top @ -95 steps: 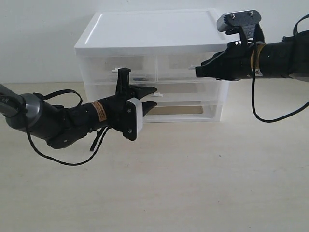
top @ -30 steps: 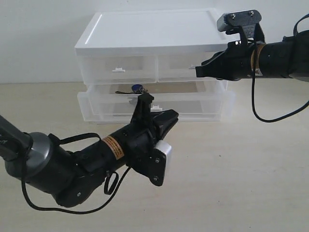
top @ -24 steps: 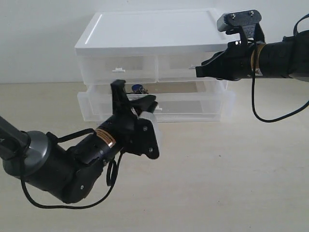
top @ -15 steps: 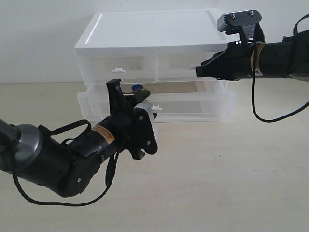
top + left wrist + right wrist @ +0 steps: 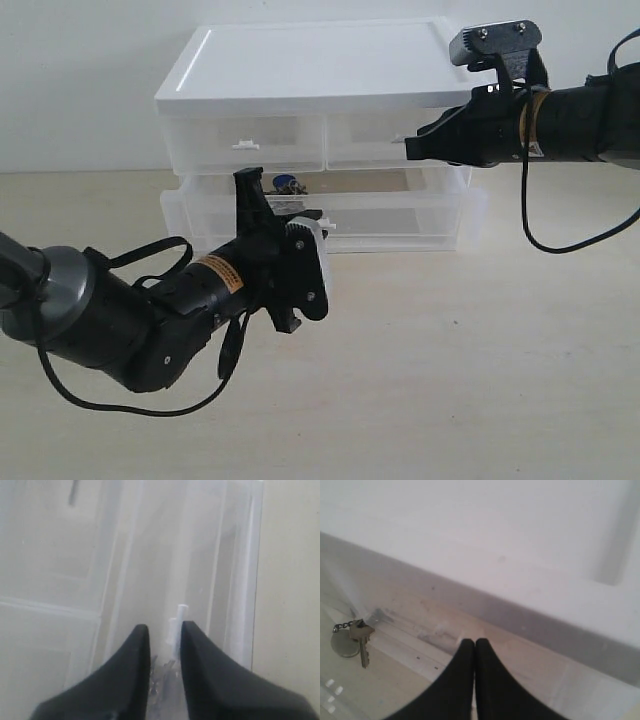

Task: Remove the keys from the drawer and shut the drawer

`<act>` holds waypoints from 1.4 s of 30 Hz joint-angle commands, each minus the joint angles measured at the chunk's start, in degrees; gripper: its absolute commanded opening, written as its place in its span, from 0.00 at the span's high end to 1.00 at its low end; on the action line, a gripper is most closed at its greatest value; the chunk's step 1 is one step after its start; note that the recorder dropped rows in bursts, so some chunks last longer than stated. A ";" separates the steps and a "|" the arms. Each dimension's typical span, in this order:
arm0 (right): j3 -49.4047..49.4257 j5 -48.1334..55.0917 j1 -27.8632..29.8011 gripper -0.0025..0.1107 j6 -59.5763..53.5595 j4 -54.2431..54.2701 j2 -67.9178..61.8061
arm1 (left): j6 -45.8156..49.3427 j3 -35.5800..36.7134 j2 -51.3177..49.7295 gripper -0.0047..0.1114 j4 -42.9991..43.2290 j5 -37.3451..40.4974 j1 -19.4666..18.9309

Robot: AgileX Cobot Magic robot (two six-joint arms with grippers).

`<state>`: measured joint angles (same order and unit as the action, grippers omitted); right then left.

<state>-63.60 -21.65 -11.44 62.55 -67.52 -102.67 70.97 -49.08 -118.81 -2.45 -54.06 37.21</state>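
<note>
The drawer leaves just a narrow gap at the keys, so next my left gripper grips the front rim (image 5: 345, 195) from above and pulls the drawer open wider.
The wide translucent drawer (image 5: 400, 226) stands pulled out from the white cabinet (image 5: 310, 62). Its white tab handle (image 5: 325, 224) shows at the front. The keys (image 5: 286, 184) lie inside at the left, blue fob showing. My left gripper (image 5: 272, 200) is closing at the drawer's front, fingers around the handle. In the left wrist view the keys (image 5: 162, 672) show blurred in the narrow gap between the fingers (image 5: 137, 650), near the handle (image 5: 177, 625). My right gripper (image 5: 410, 148) is shut, its tip (image 5: 474, 642) against the cabinet's upper right front. A silver key and grey tag (image 5: 352, 639) show there.
Two half-width drawers (image 5: 250, 145) sit shut above the wide one, under the cabinet's white lid. The cabinet stands against a pale wall on a beige tabletop (image 5: 450, 370). The left arm's black body and cable (image 5: 130, 330) lie in front of the cabinet.
The drawer, shut 3.2 s ago, is pulled out. Since then my left gripper has moved level, back from the cabinet. The right arm has not moved.
</note>
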 commanded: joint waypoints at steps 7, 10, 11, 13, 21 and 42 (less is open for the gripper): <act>-0.56 0.36 0.05 0.98 -0.29 0.35 0.03 | -0.73 -0.31 -0.47 0.87 3.38 2.87 -0.02; -0.56 0.36 0.05 0.98 -0.29 0.35 0.03 | -0.73 -0.31 -0.47 0.87 3.38 1.04 -0.11; -0.56 0.36 0.05 0.98 -0.29 0.35 0.03 | -0.73 -0.31 -0.47 0.87 3.38 0.22 -0.11; -0.56 0.36 0.05 0.98 -0.29 0.35 0.03 | -0.05 -0.31 -0.47 0.84 3.58 -2.72 0.00; -0.56 0.36 0.05 0.98 -0.60 0.35 0.03 | -15.81 -5.28 14.60 0.56 0.30 31.56 3.56; -0.56 0.36 0.05 0.98 -0.60 0.35 0.03 | -15.32 -21.61 9.86 0.67 0.18 61.59 -3.99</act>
<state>-63.60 -21.65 -11.44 62.16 -67.52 -102.67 56.19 -70.25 -108.64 -2.19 8.78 33.71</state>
